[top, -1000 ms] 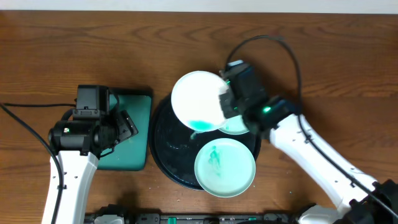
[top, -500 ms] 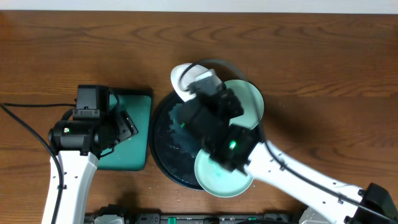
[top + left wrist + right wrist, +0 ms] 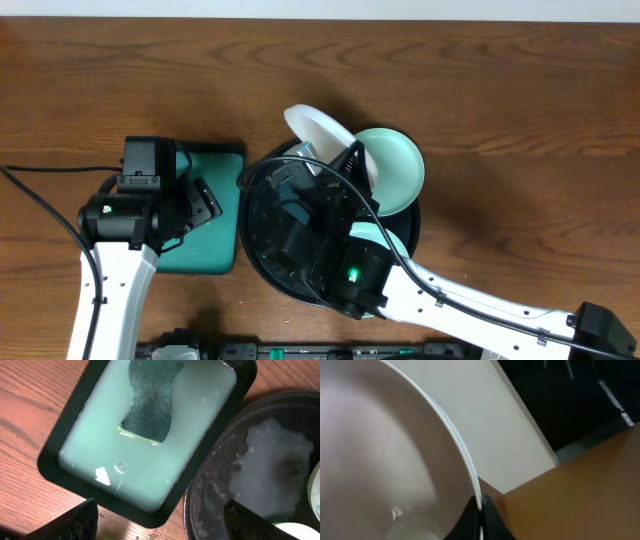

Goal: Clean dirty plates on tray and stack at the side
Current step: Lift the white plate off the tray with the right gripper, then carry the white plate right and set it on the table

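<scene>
I should let go of the white plate with my right gripper, setting it on the bare table across the black tray from the teal tray (image 3: 528,156).
The white plate (image 3: 312,128) is lifted above the black tray (image 3: 252,232) and tilted nearly on edge. My right gripper (image 3: 345,165) is shut on its rim; in the right wrist view the fingertips (image 3: 470,519) pinch the thin rim of the white plate (image 3: 380,460). One mint-green plate (image 3: 398,165) lies at the tray's far right side. Another mint-green plate (image 3: 392,238) is mostly hidden under my right arm. My left gripper (image 3: 160,527) is open and empty above the teal tray.
A rectangular teal tray (image 3: 75,430) holds milky liquid and a dark sponge (image 3: 150,400), left of the black tray. Foamy water (image 3: 275,465) covers part of the black tray's floor. My right arm crosses the black tray from the near right.
My right arm has swung left and nearer over the tray, turning the white plate from flat to nearly on edge. The left arm has stayed still.
</scene>
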`<state>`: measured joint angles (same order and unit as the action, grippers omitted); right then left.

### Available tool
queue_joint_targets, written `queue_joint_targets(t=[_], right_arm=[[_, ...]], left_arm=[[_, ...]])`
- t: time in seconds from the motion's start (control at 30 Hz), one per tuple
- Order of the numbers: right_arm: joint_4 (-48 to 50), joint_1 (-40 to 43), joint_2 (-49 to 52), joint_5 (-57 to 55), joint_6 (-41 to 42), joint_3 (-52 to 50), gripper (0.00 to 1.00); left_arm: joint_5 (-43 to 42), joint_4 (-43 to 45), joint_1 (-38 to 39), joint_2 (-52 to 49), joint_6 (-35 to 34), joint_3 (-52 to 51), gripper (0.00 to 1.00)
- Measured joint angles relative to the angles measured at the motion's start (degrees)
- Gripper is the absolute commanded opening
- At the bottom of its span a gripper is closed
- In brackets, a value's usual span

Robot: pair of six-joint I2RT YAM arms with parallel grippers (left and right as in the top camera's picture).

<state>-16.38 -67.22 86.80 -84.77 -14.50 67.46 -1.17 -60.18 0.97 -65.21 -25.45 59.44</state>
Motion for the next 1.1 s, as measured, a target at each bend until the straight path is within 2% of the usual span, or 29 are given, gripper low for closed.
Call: queue_joint_targets(t=[0.23, 0.43, 0.53, 0.8, 0.9, 0.97, 1.1], right_arm=[[0.0, 0.0, 0.0, -1.05, -0.98, 0.0, 0.01], [-0.61, -1.99, 0.0, 4.7, -0.28, 0.0, 0.01], [-0.04, -1.07, 0.0, 6.8, 2.82, 0.0, 0.01], [-7.08, 2.67, -0.37, 19.39, 9.94, 0.07, 0.01], [-10.64, 4.15, -0.39, 25.99, 16.22, 0.07, 0.01], [-13.03, 6.78, -0.48, 34.69, 22.58, 0.07, 0.01], [-17.22, 16.46, -0.48, 52.63, 38.03, 0.04, 0.01]], left_arm=[[0.0, 0.0, 0.0, 0.0, 0.0, 0.0, 0.8], [0.02, 0.0, 0.0, 0.0, 0.0, 0.0, 0.8], [0.02, 0.0, 0.0, 0.0, -0.02, 0.0, 0.8], [0.02, 0.02, 0.0, 0.0, 0.0, 0.0, 0.8], [0.0, 0.0, 0.0, 0.0, 0.0, 0.0, 0.8], [0.02, 0.0, 0.0, 0.0, -0.02, 0.0, 0.8], [0.0, 0.02, 0.0, 0.0, 0.0, 0.0, 0.8]])
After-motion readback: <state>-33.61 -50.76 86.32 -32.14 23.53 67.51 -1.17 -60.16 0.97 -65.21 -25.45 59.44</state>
